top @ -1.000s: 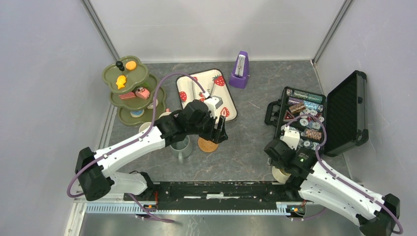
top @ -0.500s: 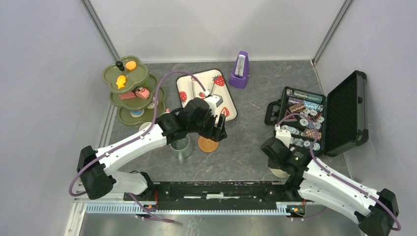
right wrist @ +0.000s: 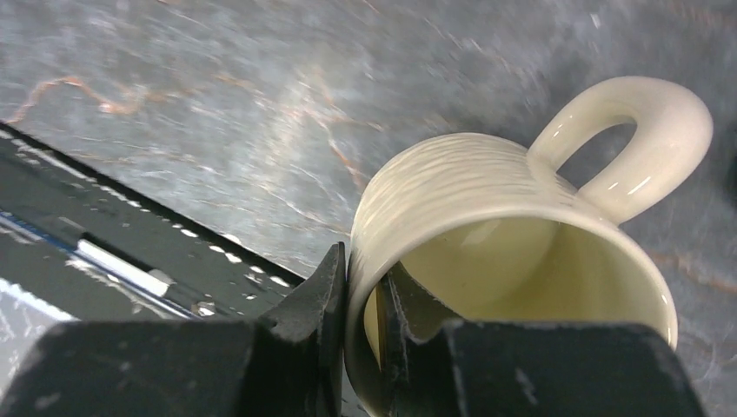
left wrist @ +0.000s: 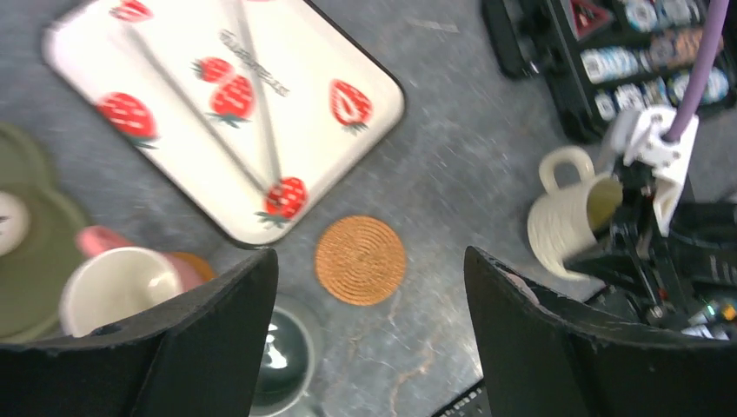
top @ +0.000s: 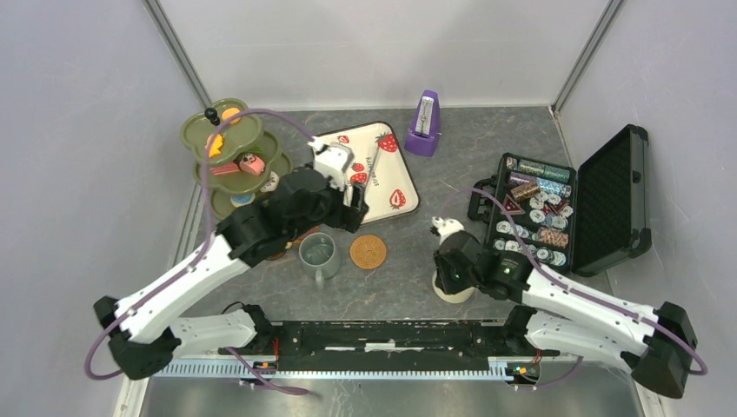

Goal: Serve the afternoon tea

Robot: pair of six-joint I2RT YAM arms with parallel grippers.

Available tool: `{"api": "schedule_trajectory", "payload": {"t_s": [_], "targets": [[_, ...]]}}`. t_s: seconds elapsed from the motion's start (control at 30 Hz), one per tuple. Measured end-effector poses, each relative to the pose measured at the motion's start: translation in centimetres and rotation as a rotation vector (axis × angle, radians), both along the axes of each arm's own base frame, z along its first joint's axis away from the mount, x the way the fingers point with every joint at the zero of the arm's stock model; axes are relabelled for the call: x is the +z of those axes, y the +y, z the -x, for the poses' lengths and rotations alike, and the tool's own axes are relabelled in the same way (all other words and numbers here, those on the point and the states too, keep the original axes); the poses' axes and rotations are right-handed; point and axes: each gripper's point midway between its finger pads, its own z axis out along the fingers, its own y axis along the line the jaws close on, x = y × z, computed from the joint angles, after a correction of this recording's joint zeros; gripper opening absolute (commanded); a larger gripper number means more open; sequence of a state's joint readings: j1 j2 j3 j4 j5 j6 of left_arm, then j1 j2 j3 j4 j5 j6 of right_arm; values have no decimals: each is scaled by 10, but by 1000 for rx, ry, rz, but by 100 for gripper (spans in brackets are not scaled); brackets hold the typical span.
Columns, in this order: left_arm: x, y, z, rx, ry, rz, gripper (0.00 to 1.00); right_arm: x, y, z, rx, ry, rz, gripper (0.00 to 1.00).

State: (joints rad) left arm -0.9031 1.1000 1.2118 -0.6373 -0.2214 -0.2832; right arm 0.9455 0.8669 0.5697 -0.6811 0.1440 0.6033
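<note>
The robot's right gripper should set the cream mug down on the bare brown coaster (top: 368, 252) next to the grey-green mug.
A brown coaster (top: 368, 252) lies bare on the table, with the grey-green mug (top: 318, 253) just left of it. My left gripper (top: 351, 210) is open and empty, above and behind the coaster, over the tray's near edge. In the left wrist view the coaster (left wrist: 360, 260), the grey-green mug (left wrist: 282, 369) and the pink mug (left wrist: 117, 282) show between and beside the wide jaws. My right gripper (right wrist: 361, 287) is shut on the rim of the cream mug (right wrist: 521, 234), which is right of the coaster (top: 454, 291). The olive tiered stand (top: 228, 130) holds toy pastries at the back left. The yellow mug is hidden.
A strawberry-print tray (top: 382, 165) lies behind the coaster. The purple metronome (top: 424, 124) stands at the back. The open black case of poker chips (top: 556, 208) is at the right. The black rail (top: 391, 334) runs along the near edge.
My left gripper has drawn back and left off the coaster, leaving it bare. My right gripper has carried the cream mug left, toward the middle.
</note>
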Motion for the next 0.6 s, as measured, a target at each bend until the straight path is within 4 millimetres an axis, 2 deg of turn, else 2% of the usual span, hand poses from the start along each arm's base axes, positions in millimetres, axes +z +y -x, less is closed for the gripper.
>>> {"api": "schedule_trajectory", "payload": {"t_s": [0.23, 0.43, 0.6], "targets": [[68, 79, -1, 239, -276, 100, 100, 42, 66, -26, 163, -81, -15, 0], [83, 136, 10, 404, -422, 174, 100, 59, 134, -44, 293, -113, 1, 0], [78, 158, 12, 487, -461, 191, 100, 60, 178, -55, 369, -116, 16, 0]]}}
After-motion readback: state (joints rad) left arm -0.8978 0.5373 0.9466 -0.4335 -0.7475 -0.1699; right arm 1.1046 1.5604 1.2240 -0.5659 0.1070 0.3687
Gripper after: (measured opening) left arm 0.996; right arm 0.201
